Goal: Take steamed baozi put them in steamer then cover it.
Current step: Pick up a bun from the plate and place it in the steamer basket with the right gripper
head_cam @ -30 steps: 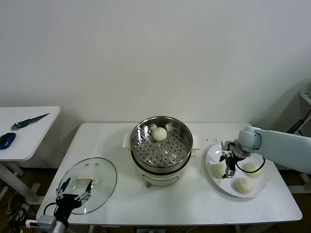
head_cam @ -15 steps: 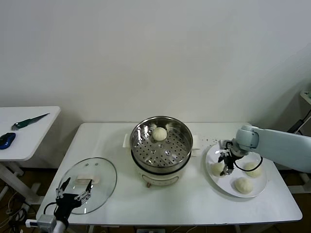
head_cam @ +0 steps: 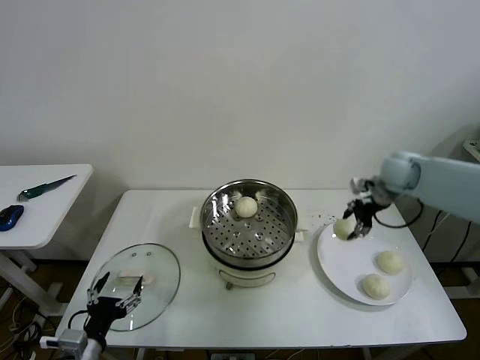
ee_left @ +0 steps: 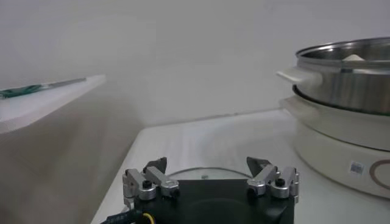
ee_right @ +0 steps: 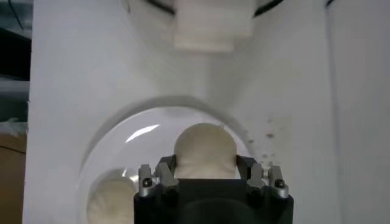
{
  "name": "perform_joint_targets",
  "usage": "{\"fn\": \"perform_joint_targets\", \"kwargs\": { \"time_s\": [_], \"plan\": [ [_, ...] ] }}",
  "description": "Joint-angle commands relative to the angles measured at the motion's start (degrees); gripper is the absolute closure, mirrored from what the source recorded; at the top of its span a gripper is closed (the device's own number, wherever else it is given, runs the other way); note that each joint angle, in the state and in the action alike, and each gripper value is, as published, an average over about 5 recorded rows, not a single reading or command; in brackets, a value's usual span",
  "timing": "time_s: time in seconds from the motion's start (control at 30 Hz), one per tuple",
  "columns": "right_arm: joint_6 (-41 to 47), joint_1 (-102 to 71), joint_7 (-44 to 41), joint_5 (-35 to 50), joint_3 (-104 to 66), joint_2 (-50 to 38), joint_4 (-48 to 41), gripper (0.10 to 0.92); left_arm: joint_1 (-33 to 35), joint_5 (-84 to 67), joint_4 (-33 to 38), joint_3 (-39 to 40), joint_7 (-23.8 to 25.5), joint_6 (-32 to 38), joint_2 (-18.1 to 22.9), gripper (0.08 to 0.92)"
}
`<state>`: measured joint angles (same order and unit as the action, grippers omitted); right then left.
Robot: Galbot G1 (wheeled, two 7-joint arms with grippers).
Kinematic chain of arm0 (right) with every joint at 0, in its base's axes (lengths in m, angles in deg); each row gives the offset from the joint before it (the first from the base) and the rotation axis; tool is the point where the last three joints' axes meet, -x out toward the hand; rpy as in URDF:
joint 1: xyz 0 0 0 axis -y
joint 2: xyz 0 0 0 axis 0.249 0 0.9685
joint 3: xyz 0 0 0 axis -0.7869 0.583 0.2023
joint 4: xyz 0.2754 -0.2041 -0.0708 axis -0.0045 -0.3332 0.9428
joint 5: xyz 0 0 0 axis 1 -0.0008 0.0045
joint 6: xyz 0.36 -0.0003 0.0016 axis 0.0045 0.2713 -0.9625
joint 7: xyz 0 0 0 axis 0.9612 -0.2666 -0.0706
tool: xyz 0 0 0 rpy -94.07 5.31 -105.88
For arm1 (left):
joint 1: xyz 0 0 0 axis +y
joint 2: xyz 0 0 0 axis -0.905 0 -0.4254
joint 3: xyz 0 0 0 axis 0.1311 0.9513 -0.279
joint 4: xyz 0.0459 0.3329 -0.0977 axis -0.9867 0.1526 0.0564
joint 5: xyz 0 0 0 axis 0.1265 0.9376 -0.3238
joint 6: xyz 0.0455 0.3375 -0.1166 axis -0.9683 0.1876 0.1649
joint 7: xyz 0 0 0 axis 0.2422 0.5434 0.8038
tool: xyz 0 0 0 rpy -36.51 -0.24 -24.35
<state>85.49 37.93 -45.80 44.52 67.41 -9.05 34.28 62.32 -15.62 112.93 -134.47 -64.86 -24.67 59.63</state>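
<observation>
The robot's right gripper should release its baozi on the steamer's bottom, between the baozi there and the rim [head_cam: 223, 224] that faces the glass cover.
My right gripper [head_cam: 352, 226] is shut on a cream-white baozi [head_cam: 342, 229] and holds it lifted over the near-steamer edge of the white plate [head_cam: 343, 261]. In the right wrist view the baozi [ee_right: 205, 146] sits between the fingers [ee_right: 166, 168]. Two more baozi [head_cam: 389, 261] [head_cam: 375, 286] lie on the plate. One baozi [head_cam: 246, 207] lies in the steel steamer [head_cam: 281, 225], at its back. The glass cover [head_cam: 154, 281] lies flat on the table's front left. My left gripper [head_cam: 112, 304] is open and empty at the cover's near edge, also seen in the left wrist view [ee_left: 207, 170].
The steamer stands mid-table on its cream pot base [ee_left: 341, 146]. A side table [head_cam: 45, 202] at the left holds a knife [head_cam: 45, 187] and a blue object [head_cam: 10, 216]. The wall runs behind the table.
My right gripper has closed on a baozi from the plate's left side and lifted it up and slightly back. The plate now holds two. The left arm has not moved.
</observation>
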Motion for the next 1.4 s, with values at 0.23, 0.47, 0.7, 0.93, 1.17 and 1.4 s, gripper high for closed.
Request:
{"fn": "perform_joint_targets", "kwargs": {
  "time_s": [0.23, 0.47, 0.7, 0.93, 1.17, 1.4],
  "plan": [
    [5.9, 21.2, 0.7, 22.1, -0.6, 17.2, 8.0, 0.364, -0.1, 0.0, 0.8, 0.2, 0.1, -0.3, -0.1, 0.177],
    [11.1, 7.3, 9.8, 22.8, -7.1, 29.5, 8.3, 0.364, 0.0, -0.1, 1.3, 0.5, 0.0, -0.2, 0.2, 0.177],
    [13.9, -7.2, 15.8, 18.6, -8.3, 34.6, 3.0, 0.364, 0.3, -0.5, 1.7, 0.0, 0.0, -0.1, 0.1, 0.177],
    [14.7, -14.9, 18.2, 14.0, -7.8, 34.7, -0.7, 0.364, 0.3, -0.8, 1.6, -0.3, 0.1, -0.2, -0.2, 0.177],
    [14.8, -18.2, 19.0, 12.2, -9.2, 35.3, -4.3, 0.364, 0.1, -0.6, 1.1, 0.0, 0.0, 0.0, -0.1, 0.177],
    [14.6, -19.3, 19.2, 10.9, -9.5, 36.3, -6.7, 0.364, 0.0, -0.5, 0.7, 0.2, 0.0, 0.2, 0.1, 0.177]
  ]
}}
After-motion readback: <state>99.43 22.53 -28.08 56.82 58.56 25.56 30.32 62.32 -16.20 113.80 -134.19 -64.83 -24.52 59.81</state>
